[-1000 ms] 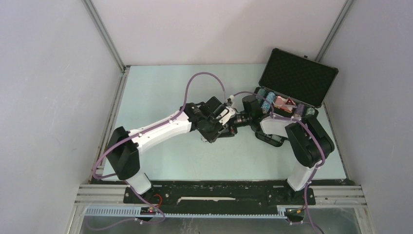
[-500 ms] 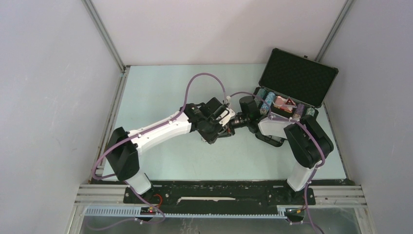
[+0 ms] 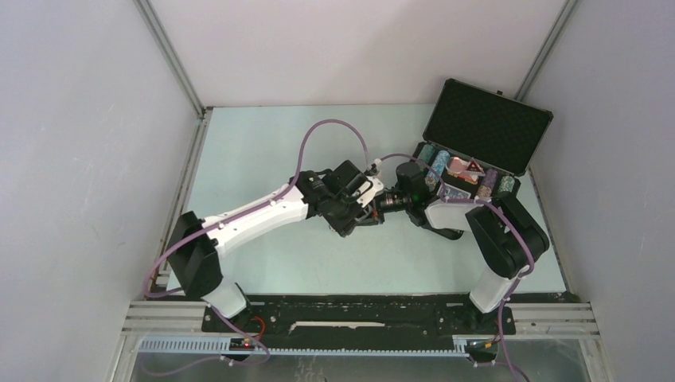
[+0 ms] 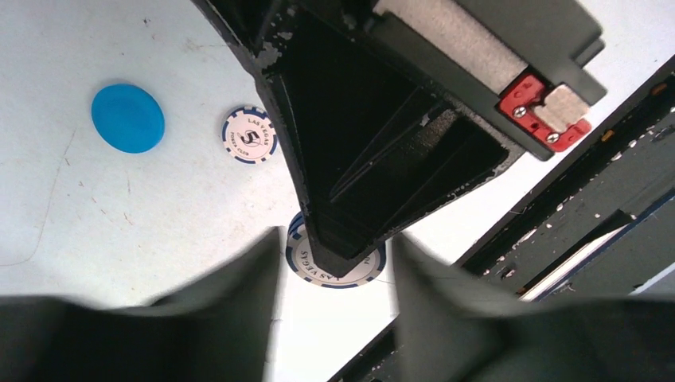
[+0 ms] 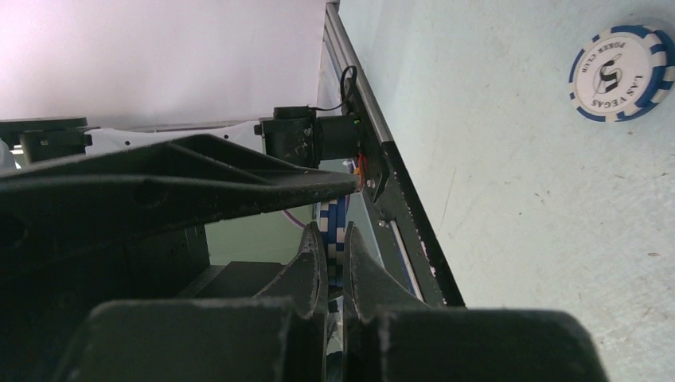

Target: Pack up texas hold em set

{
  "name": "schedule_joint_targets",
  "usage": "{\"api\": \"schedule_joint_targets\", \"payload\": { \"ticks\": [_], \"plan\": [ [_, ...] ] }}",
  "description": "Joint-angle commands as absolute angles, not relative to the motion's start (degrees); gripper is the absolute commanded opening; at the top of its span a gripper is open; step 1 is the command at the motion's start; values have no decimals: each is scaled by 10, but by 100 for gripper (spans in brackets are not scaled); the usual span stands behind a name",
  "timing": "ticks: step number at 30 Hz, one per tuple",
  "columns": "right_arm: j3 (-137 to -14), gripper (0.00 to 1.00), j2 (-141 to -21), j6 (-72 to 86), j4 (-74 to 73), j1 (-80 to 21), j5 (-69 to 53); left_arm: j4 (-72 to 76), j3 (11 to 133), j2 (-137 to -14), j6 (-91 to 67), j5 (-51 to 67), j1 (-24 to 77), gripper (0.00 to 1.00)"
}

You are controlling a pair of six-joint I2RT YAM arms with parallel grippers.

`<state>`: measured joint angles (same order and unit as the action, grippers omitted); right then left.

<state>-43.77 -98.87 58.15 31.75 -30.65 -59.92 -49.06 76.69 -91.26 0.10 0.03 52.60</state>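
My right gripper is going to let go of its poker chips in the briefcase's outer slot (image 3: 497,213), in front of the green chips.
The black foam-lined briefcase (image 3: 487,126) stands open at the far right, with rows of striped chips (image 3: 434,159) and a red triangle (image 3: 473,166) inside. Both grippers meet at mid-table, left of the case. My right gripper (image 5: 333,231) is shut on a small stack of blue-and-white poker chips (image 5: 337,216), held on edge. In the left wrist view that stack (image 4: 318,267) sits under the right gripper's dark fingers, between the spread fingers of my left gripper (image 4: 336,239), which is open and not touching it. A loose chip (image 4: 249,135) and a blue disc (image 4: 127,118) lie flat on the table.
The case's black rim (image 4: 557,215) runs close along the right of the grippers. The loose chip (image 5: 621,73) lies on the pale table surface beyond the right gripper. Grey walls enclose the table on three sides.
My right gripper has shut on the stack. The left gripper's fingers have spread off it. The left wrist shifted slightly away from the case.
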Motion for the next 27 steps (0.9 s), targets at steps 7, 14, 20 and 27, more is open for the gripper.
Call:
{"api": "schedule_joint_targets", "payload": {
  "ticks": [7, 14, 20, 27],
  "plan": [
    [-435, 0, -955, 565, 282, -315, -543, -424, 735, -803, -14, 34, 524, 100],
    [-435, 0, -933, 521, 217, -289, -528, -358, 695, -694, -46, 46, 478, 100],
    [-436, 0, -818, 389, 30, -228, -481, -269, 640, -569, -82, 1, 448, 100],
    [-491, 0, -636, 134, -253, -163, -318, -204, 599, -490, -130, 23, 412, 100]
  ]
}}
